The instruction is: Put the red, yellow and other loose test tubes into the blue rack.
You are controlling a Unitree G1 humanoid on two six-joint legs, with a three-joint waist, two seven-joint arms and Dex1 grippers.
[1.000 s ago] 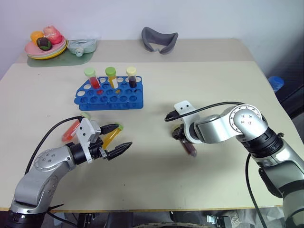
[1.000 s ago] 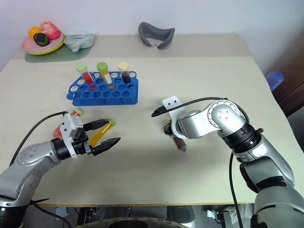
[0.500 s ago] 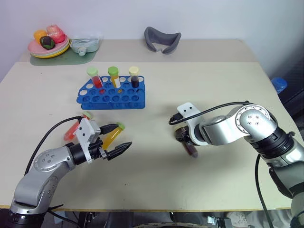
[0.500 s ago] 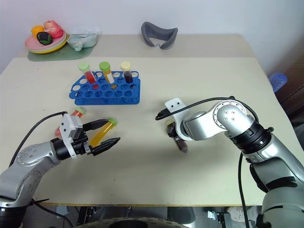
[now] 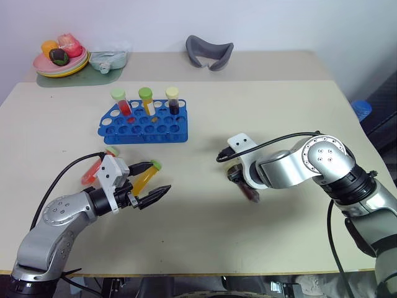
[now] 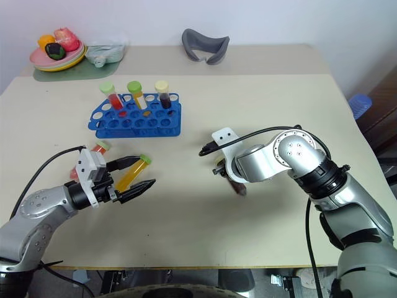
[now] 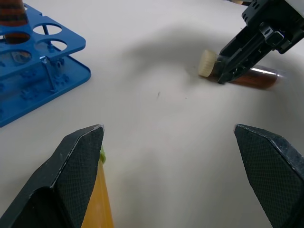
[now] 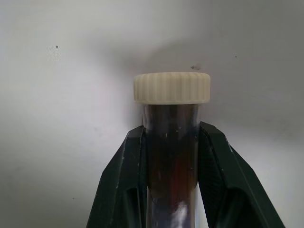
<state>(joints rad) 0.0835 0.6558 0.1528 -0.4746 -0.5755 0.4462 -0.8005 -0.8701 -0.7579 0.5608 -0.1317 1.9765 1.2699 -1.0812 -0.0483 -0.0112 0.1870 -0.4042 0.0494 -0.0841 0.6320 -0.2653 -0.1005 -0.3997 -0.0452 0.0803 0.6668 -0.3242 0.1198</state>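
The dark brown test tube will go down from my right gripper into the blue rack's front hole (image 5: 174,128) before the standing cream-capped tube.
The blue rack (image 5: 144,124) stands left of the table's centre with three capped tubes upright in its back row. A dark brown loose test tube (image 8: 172,156) with a cream cap is held just off the table right of centre, and my right gripper (image 8: 172,137) is shut on it just below the cap. The same tube (image 5: 249,192) pokes out under that hand in the head view. My left gripper (image 5: 156,178) is open, low over the table at the front left. A yellow-orange tube (image 5: 146,177) lies beside one of its fingers (image 7: 80,156). A red tube (image 5: 92,171) lies behind that wrist.
A pale green mat with a plate of toy food (image 5: 61,57) sits at the far left corner. A grey curved object (image 5: 209,51) lies at the back centre. A blue item (image 5: 361,109) sits beyond the table's right edge. Bare tabletop stretches between the two grippers.
My left arm has kept its place, and the tubes lie where they were, except the dark one, which has shifted a little with my right gripper. The camera has shifted a little, and my right gripper has closed on its tube.
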